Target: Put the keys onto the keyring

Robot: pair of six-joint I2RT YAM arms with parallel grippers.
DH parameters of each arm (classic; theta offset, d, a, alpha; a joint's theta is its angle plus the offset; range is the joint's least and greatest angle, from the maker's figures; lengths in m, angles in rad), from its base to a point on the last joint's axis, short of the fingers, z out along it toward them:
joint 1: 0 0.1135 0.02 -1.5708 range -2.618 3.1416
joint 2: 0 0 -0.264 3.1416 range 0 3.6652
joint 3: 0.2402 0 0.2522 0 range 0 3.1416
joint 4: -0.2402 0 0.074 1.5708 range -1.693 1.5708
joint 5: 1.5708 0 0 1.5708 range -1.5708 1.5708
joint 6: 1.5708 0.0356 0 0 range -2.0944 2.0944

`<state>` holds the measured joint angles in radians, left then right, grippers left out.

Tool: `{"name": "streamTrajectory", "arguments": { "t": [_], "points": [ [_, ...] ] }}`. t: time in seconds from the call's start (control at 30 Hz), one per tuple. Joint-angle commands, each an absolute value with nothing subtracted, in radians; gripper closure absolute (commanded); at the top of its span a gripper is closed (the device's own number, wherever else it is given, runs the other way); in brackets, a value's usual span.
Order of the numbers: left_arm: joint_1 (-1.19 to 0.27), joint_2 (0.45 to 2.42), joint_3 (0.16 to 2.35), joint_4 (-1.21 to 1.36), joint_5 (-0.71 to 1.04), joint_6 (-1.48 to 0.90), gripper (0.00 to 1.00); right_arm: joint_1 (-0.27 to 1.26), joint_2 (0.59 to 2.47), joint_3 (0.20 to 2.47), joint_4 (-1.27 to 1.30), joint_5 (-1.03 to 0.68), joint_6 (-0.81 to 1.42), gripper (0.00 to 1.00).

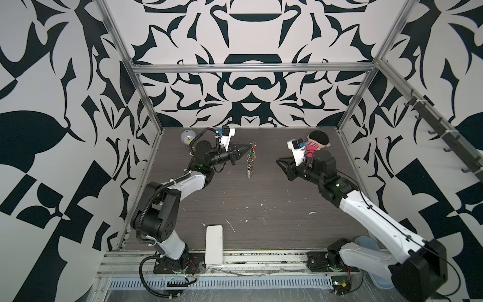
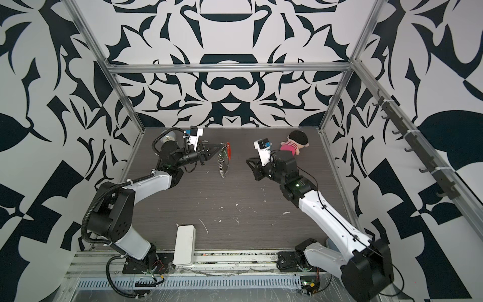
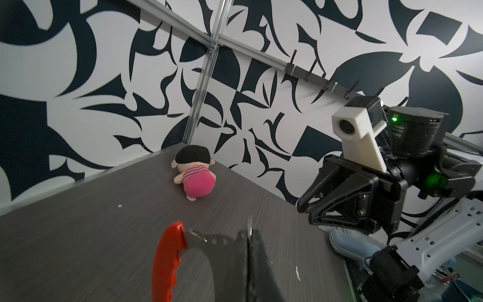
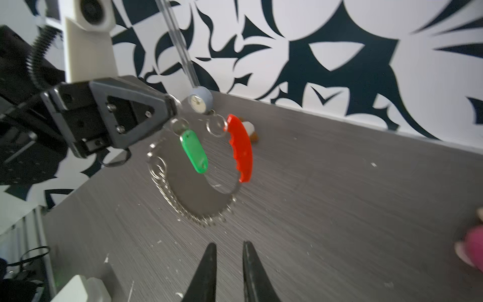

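Note:
I should let go of the keyring with my left gripper, setting it on the bare table (image 1: 277, 182) just in front of the fingertips of my right gripper.
My left gripper (image 1: 246, 149) is shut on the top of the keyring (image 4: 183, 206), a curved metal plate edged with silver rings, with a red-orange handle (image 4: 240, 149). The keyring hangs from the fingertips (image 4: 170, 104), and its lower end is well above the table. A green tag (image 4: 194, 151) dangles from a small ring right under those fingertips, on the keyring. In the left wrist view the red-orange handle (image 3: 170, 261) sits beside the closed gripper (image 3: 249, 232). My right gripper (image 4: 229, 245) is slightly open and empty, facing the keyring (image 2: 223, 164) from the right, well apart from it.
A plush doll (image 1: 317, 142) in pink lies at the back right, behind my right wrist. A small round clock (image 1: 187, 137) stands at the back left. A white box (image 1: 214, 244) lies at the front edge. A pale blue object (image 3: 347, 243) sits near the right arm's base.

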<state>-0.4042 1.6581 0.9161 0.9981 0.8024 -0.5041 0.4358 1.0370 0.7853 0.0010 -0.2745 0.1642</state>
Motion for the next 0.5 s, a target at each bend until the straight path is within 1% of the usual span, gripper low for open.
{"name": "streamTrajectory", "arguments": {
  "t": [0.0,0.13,0.27,0.33,0.47],
  "points": [
    [-0.469,1.732,0.959,1.034,0.797,-0.477,1.00,0.424,0.945,0.730,0.038,-0.118,0.189,0.78],
    [-0.539,1.857,1.046,1.075,0.792,-0.512,1.00,0.414,0.877,0.695,-0.029,-0.070,0.185,0.77],
    [-0.577,1.962,1.084,1.245,0.769,-0.616,1.00,0.410,0.837,0.673,-0.054,-0.058,0.170,0.77],
    [-0.578,1.999,1.080,1.282,0.750,-0.639,1.00,0.407,0.834,0.685,-0.081,-0.058,0.166,0.77],
    [-0.578,2.041,1.013,1.276,0.723,-0.554,1.00,0.405,0.846,0.696,-0.088,-0.075,0.164,0.77]
  ]
}}
